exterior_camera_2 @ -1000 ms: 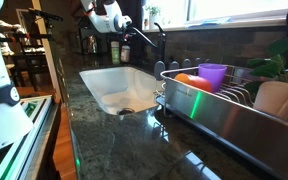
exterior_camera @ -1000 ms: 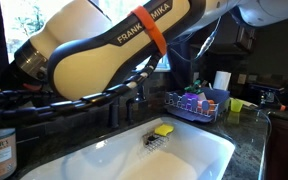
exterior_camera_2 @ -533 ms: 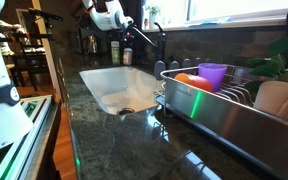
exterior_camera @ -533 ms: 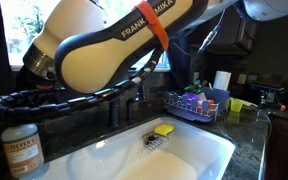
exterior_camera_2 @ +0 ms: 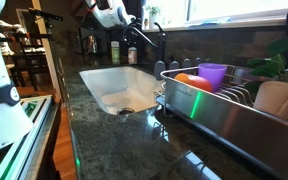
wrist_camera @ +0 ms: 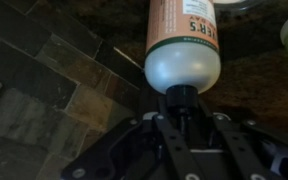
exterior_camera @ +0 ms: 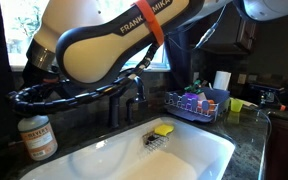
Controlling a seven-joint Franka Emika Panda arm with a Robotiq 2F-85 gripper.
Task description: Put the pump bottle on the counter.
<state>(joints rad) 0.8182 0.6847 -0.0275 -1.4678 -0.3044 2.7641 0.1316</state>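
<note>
Next, my gripper releases the pump bottle on the dark counter (exterior_camera: 13, 166) next to the back corner of the white sink. The pump bottle is now low over that counter.
The pump bottle (wrist_camera: 179, 40) is white with a peach-orange label and dark print. In the wrist view it hangs straight out from my gripper (wrist_camera: 181, 105), whose fingers are closed on its dark pump top. In an exterior view the pump bottle (exterior_camera: 37, 138) stands upright at the far left, by the back corner of the white sink (exterior_camera: 199, 165), low over the dark speckled counter (exterior_camera: 252, 140). I cannot tell whether its base touches. The gripper itself is hidden there behind the arm and cables. The counter also shows in an exterior view (exterior_camera_2: 114, 140).
A dark faucet (exterior_camera_2: 160, 42) stands behind the sink (exterior_camera_2: 89, 75). A yellow sponge (exterior_camera: 163, 130) lies in the sink. A metal dish rack (exterior_camera_2: 219, 110) with a purple cup (exterior_camera_2: 213, 75) stands beside it. A green bottle (exterior_camera_2: 114, 48) is near the bottle.
The bottle has moved right and slightly up in the exterior view, carried along by the arm. The arm has swung the same way.
</note>
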